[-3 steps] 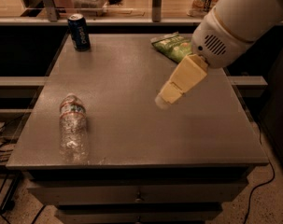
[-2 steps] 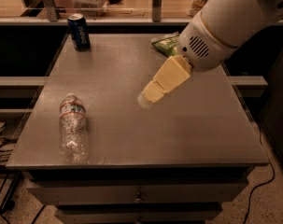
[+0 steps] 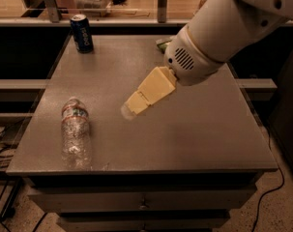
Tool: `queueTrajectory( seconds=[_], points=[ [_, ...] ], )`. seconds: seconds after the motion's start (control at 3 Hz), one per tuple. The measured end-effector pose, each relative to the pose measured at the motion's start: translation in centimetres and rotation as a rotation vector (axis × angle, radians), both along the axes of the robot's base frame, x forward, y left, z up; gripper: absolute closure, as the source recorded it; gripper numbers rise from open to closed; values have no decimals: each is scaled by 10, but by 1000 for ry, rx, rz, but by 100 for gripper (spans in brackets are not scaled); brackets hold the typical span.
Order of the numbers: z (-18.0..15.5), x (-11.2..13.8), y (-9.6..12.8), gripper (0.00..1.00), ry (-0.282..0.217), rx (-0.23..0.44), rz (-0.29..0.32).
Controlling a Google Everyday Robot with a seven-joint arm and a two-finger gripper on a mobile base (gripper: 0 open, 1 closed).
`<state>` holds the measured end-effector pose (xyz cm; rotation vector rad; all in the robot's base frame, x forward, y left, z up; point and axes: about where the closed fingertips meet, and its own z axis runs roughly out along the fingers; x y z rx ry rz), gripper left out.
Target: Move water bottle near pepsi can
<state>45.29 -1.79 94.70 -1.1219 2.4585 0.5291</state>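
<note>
My gripper is to go to the water bottle next, and it will close around the middle of its body (image 3: pixel 76 133), between the cap and the bottom.
The water bottle (image 3: pixel 76 132) lies on its side near the front left of the grey table (image 3: pixel 194 129), cap pointing away from me. The pepsi can (image 3: pixel 82 33) stands upright at the table's far left corner. My gripper (image 3: pixel 129 109) hangs above the middle of the table, to the right of the bottle and well apart from it, pointing down and left. It holds nothing that I can see.
A green bag (image 3: pixel 163 45) lies at the far side of the table, mostly hidden behind my arm. Drawers (image 3: pixel 143 204) run below the table's front edge. A shelf rail crosses behind the table. Cables lie on the floor at left.
My arm and gripper have moved left and toward the front, from the table's right side to above its middle, closer to the bottle. Bottle and can have not moved.
</note>
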Motion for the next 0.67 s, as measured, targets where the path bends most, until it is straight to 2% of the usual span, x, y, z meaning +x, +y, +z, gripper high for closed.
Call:
queueTrajectory(
  seconds=[0.33,0.67],
  points=[
    [-7,0,15,0,22,0,13],
    [-20,-2,44,0,80,41,27]
  ],
)
